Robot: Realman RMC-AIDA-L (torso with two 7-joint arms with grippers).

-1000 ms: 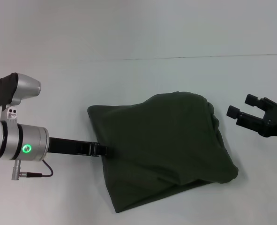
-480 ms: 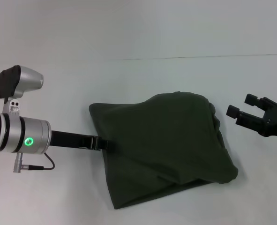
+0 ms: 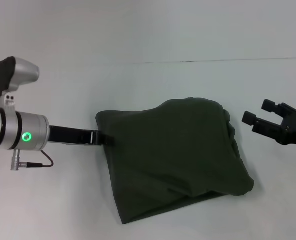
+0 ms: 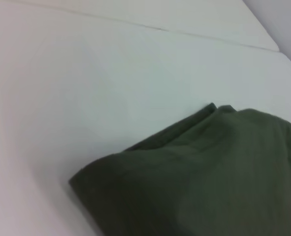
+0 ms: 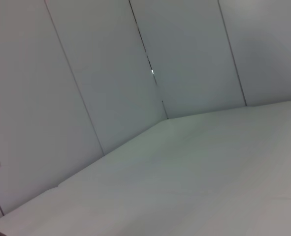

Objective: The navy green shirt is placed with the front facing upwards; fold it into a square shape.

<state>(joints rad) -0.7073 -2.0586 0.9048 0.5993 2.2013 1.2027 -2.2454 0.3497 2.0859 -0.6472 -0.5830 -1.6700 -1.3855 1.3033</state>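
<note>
The slanting shirt is only within my left gripper's reach at its edge, so that gripper should open, grab the cloth further in and pull point(image 3: 127, 148) the shirt straight.
The navy green shirt point(image 3: 178, 155) lies folded in a lumpy, roughly four-sided heap in the middle of the white table. Only plain green cloth shows; no lettering is visible. It also shows in the left wrist view point(image 4: 219, 177), with a folded corner close to the camera. My left gripper point(image 3: 106, 139) is at the shirt's left edge, its tip against or under the cloth. My right gripper point(image 3: 258, 113) is open and empty, hovering to the right of the shirt, apart from it.
The white table point(image 3: 153, 85) runs to a seam at the back. The right wrist view shows only white wall panels point(image 5: 111, 73) and table surface.
My left arm has moved away from me along the shirt's left edge, and the edge there has shifted slightly. The right gripper has not moved.
</note>
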